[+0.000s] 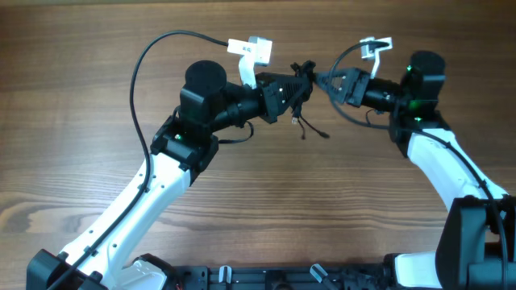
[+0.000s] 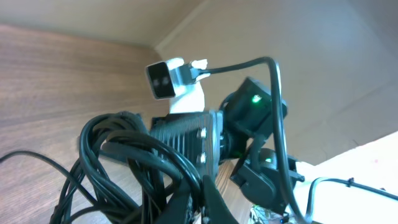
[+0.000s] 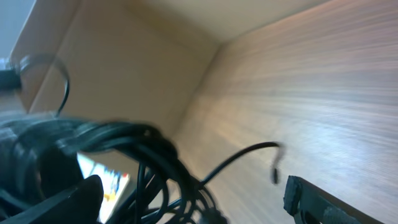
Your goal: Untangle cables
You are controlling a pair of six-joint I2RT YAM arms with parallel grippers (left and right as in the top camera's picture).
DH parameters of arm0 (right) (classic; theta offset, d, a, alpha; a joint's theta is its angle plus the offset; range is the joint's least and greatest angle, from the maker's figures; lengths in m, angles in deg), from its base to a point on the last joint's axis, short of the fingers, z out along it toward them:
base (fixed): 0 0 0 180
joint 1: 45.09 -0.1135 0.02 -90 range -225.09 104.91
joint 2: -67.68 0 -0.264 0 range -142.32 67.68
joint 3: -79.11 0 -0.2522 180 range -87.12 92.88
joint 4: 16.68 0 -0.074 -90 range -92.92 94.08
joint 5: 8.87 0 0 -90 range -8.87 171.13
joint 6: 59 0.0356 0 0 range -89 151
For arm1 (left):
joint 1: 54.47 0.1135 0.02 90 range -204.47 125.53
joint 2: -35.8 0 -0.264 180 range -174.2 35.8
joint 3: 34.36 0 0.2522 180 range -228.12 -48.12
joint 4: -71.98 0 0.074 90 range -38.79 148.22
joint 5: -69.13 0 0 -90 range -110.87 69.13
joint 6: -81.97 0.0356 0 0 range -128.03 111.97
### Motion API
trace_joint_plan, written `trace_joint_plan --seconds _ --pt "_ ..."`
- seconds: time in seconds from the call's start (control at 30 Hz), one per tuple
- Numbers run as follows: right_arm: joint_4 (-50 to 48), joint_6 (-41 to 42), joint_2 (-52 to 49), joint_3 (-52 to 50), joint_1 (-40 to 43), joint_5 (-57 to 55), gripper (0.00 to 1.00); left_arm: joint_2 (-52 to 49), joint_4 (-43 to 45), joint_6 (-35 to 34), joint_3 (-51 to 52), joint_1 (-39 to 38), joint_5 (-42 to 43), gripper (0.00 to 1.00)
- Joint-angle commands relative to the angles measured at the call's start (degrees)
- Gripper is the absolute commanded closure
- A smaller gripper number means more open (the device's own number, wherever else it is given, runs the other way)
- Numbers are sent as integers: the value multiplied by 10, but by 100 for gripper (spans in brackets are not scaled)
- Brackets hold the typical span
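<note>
The loose end is hanging from the looped coil of the cables point(image 1: 305, 74) point(image 3: 177, 167). My right gripper closes on that coil next and leaves the hanging loose end free.
The cables point(image 1: 301, 95) are a small black knotted bundle held above the table between the two arms. My left gripper point(image 1: 295, 85) comes in from the left and is shut on the bundle. In the left wrist view its fingers point(image 2: 219, 202) pinch strands of the cables point(image 2: 118, 155). My right gripper point(image 1: 324, 80) faces it from the right. In the right wrist view its jaws stand wide open point(image 3: 193, 202), with the blurred cables point(image 3: 149, 152) between them. A loose end point(image 1: 311, 129) hangs down toward the table; its small plug point(image 3: 274, 172) shows in the right wrist view.
The wooden table point(image 1: 258, 209) runs all around. Thicker black arm cables point(image 1: 149, 72) arc over the left arm. White wrist cameras point(image 1: 251, 51) sit above both grippers. The right arm's body point(image 2: 255, 112) with a green light stands close behind the bundle.
</note>
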Motion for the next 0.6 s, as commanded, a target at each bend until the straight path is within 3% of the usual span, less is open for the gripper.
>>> trace_joint_plan --seconds 0.0,0.2,0.33,0.47,0.57 --pt "3 -60 -1 2 -44 29 5 -2 36 11 -6 3 26 96" --pt "137 43 -1 2 -54 -270 8 -2 138 -95 -6 3 90 96" --pt "258 46 -1 2 -21 -389 10 -2 200 -153 -6 10 93 96" --pt "271 39 -1 2 62 -345 11 -2 183 -152 -6 26 117 96" --pt "200 -59 -1 2 82 -149 11 -2 111 -146 -6 22 42 96"
